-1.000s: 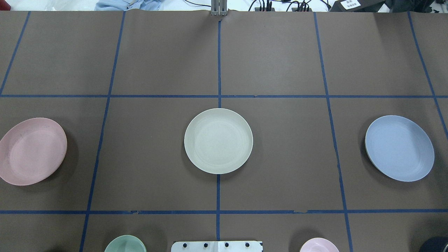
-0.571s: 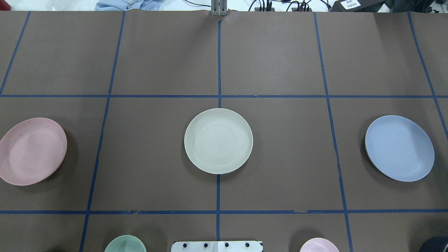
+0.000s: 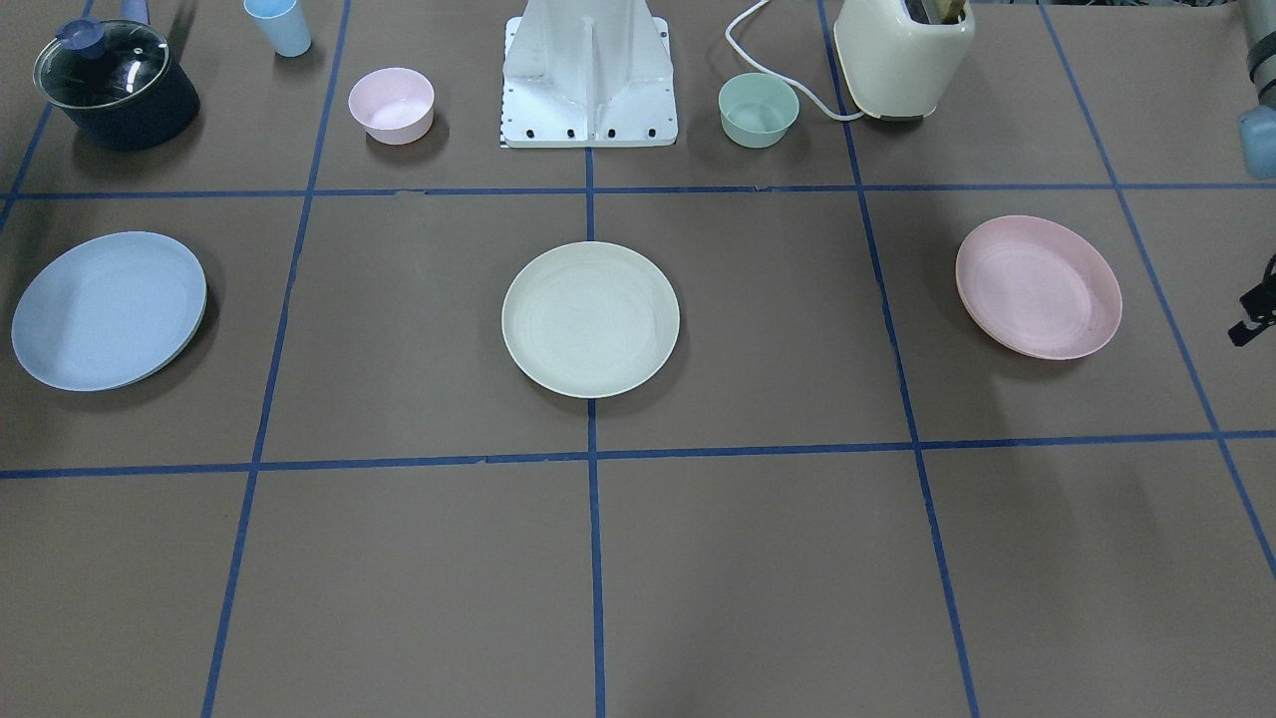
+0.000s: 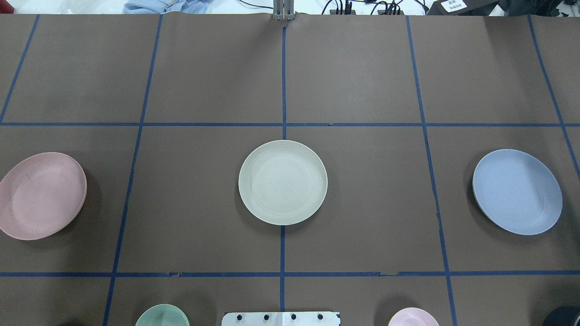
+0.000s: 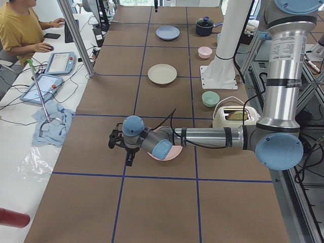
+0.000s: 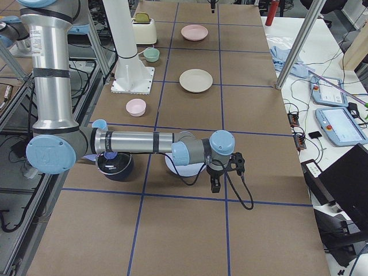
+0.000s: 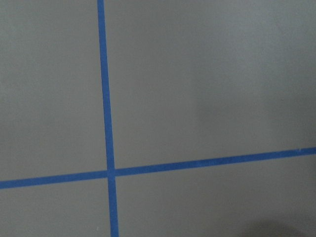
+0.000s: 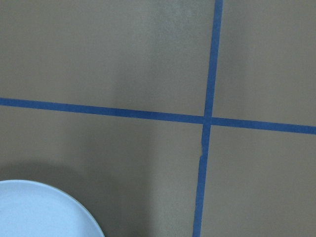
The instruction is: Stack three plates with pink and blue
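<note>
I will close my left gripper on the pink plate's rim (image 3: 1119, 299), on the side that is farthest from the cream plate.
Three plates lie apart in a row on the brown table. The cream plate (image 4: 282, 182) is in the middle. The pale pink plate (image 4: 41, 195) is at the left and the light blue plate (image 4: 517, 191) at the right. My left gripper (image 5: 128, 156) hangs above the table beside the pink plate (image 5: 173, 154), whose far part my arm hides. My right gripper (image 6: 216, 179) hangs beside the blue plate (image 6: 171, 167), and the right wrist view shows that plate's rim (image 8: 39, 210). Both grippers hold nothing. Both are open.
Near the robot base (image 3: 590, 75) stand a small pink bowl (image 3: 391, 105), a mint-green bowl (image 3: 759, 110), a cream toaster (image 3: 902, 55), a lidded dark pot (image 3: 115, 85) and a blue cup (image 3: 278, 25). Blue tape lines grid the table.
</note>
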